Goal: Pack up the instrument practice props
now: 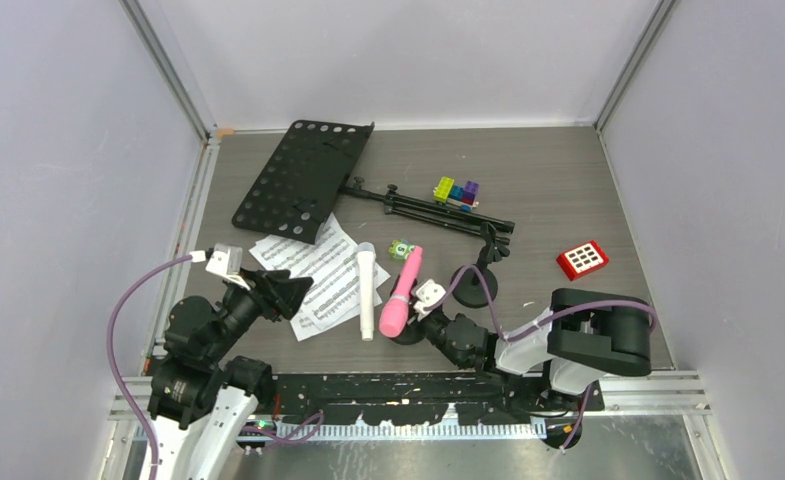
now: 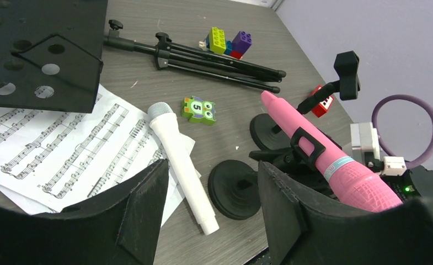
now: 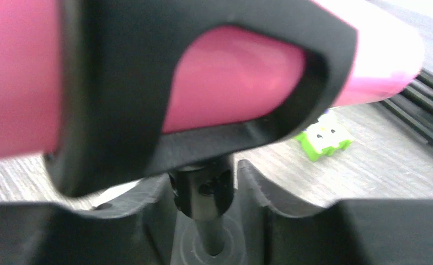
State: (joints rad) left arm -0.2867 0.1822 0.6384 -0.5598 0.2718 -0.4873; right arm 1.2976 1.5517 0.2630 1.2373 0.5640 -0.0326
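Note:
I will take the thin stem lower down (image 3: 209, 234) before I lift the mic mount toward my left gripper, because my right gripper holds the mount just under its clip.
The pink microphone (image 1: 400, 292) sits clipped in a black round-based mic mount (image 2: 236, 187) at the table's front middle. My right gripper (image 3: 203, 176) is still open around that mount's stem (image 3: 202, 196), just under the clip. The white microphone (image 1: 366, 293) lies flat beside it, partly on the sheet-music pages (image 1: 318, 270). My left gripper (image 1: 293, 292) hovers open and empty over the pages' near edge. A second mic mount (image 1: 473, 285) stands further right, its clip (image 2: 346, 72) empty. The black perforated music desk (image 1: 303, 180) lies at the back left, its folded tripod legs (image 1: 433, 210) stretching right.
A stack of colourful blocks (image 1: 456, 191) sits behind the tripod legs. A green owl block (image 1: 401, 249) lies between the two microphones' far ends. A small red keypad (image 1: 582, 259) lies at the right. Walls close in on three sides of the table.

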